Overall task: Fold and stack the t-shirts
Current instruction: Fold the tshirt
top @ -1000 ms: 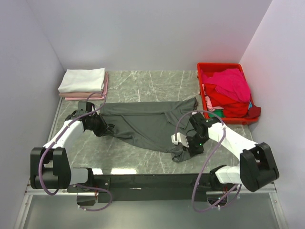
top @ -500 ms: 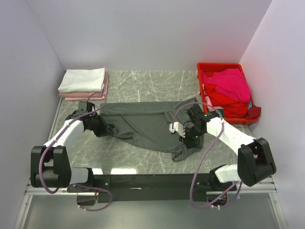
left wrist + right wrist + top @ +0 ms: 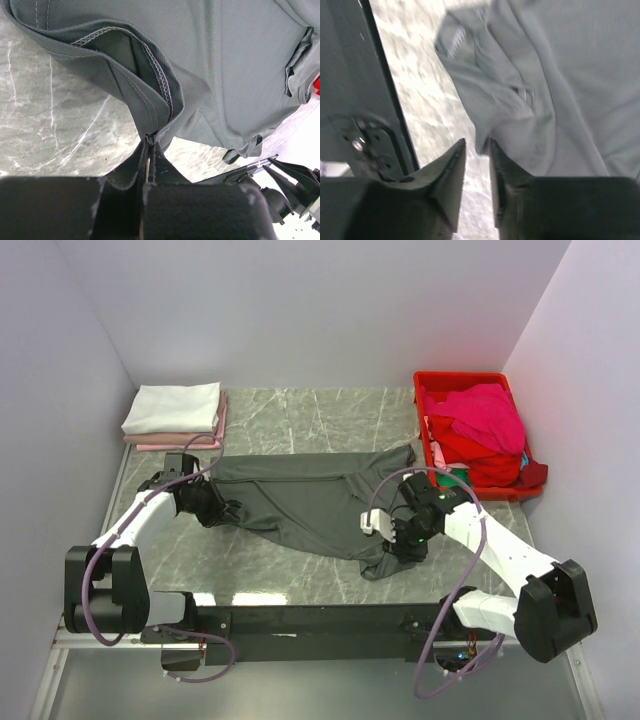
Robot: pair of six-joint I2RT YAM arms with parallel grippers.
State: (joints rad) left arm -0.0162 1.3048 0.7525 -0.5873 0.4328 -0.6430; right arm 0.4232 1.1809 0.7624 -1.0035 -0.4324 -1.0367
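My right gripper needs to open, take the stitched hem farther in and pull (image 3: 527, 100) it taut, because its fingers meet only the outer fold of the t-shirt's bunched corner.
The dark charcoal-grey t-shirt (image 3: 300, 495) lies spread and rumpled across the middle of the table. My left gripper (image 3: 215, 510) is shut on its left edge; in the left wrist view the pinched hem (image 3: 155, 131) sits between the tips of that gripper (image 3: 150, 144). My right gripper (image 3: 400, 538) is low at the shirt's bunched near-right corner. Its jaws (image 3: 477, 147) stand slightly apart with the cloth (image 3: 560, 90)'s edge between their tips, close against the right finger. A folded white tee (image 3: 172, 407) lies on a folded pale pink one (image 3: 190, 441) at the back left.
The red crate (image 3: 465, 377) at the back right holds a magenta tee (image 3: 490, 415), red cloth and a bit of green (image 3: 456, 476). Walls close in on both sides. The table's near edge and dark rail (image 3: 350, 100) lie just beside my right gripper.
My right gripper moved away from me over the shirt, then came back to the near-right corner, its arm now swung further right. The left arm and its hold have not moved.
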